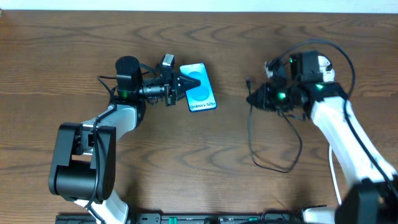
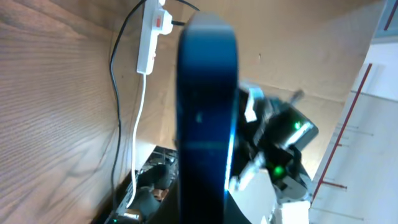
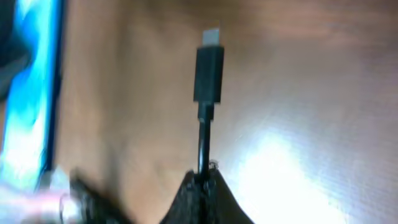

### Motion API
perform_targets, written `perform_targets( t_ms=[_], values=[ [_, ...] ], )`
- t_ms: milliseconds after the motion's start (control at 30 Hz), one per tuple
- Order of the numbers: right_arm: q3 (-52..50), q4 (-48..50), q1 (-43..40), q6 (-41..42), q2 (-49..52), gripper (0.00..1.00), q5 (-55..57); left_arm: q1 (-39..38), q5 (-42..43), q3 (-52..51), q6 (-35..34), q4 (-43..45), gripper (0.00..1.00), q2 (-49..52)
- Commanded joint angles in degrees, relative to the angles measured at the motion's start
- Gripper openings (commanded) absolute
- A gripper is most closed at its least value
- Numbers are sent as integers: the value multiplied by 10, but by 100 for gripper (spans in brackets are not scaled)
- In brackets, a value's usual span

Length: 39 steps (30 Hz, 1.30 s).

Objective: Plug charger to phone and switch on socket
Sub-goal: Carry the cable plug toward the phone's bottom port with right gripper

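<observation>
Next, I let go of the charger cable's connector end with my right gripper on the bare wood (image 1: 243, 130) between the phone and the cable's loop.
The phone (image 1: 200, 88), its screen lit blue with a white band at the near end, is held at its left edge by my left gripper (image 1: 179, 83), which is shut on it. In the left wrist view the phone (image 2: 205, 112) shows edge-on and blurred. My right gripper (image 1: 254, 98) is shut on the charger cable just behind its connector tip (image 3: 209, 70), which points to the far side, with a gap between it and the phone. The cable (image 1: 273, 167) loops down over the table. The white socket (image 2: 149, 37) with a red mark lies beyond; in the overhead view the right arm mostly hides it.
The socket's white cord (image 2: 138, 137) and a black cable (image 2: 115, 81) run across the wood table (image 1: 186, 168). The right arm (image 1: 348, 137) and the left arm's base (image 1: 140, 218) stand at the near side.
</observation>
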Motion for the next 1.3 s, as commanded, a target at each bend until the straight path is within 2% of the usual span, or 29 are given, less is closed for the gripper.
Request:
perform_targets(
  t_ms=[0,67,167,300,400,600,800,1033,1167,1267],
  values=[
    [-2,-66,0,-224,-48,1,-129,-1,26,32,36,6,8,-7],
    [-10,-115,3,-320,-66,1,-211,-2,27,38,39,11,7,-7],
    [-30,-153,14,-407,-73,1,-288,-4,48,45,39,46,8,-7],
    [-70,-133,32,-414,-72,1,-300,-6,74,46,38,93,7,-7],
    [-85,-115,47,-402,-72,2,-299,-6,51,45,37,93,8,-7],
    [-86,-16,94,-201,-72,2,-148,-19,-44,45,21,93,7,-7],
    [-86,42,139,-98,-72,2,-96,-35,-82,45,21,93,7,-7],
    [-86,-7,142,-35,-72,1,38,-17,-84,45,22,93,7,-7],
    [-87,-77,143,63,-72,2,258,11,-80,45,22,93,7,-7],
    [-111,-74,146,111,-72,1,346,30,-80,45,22,93,7,-7]
  ],
)
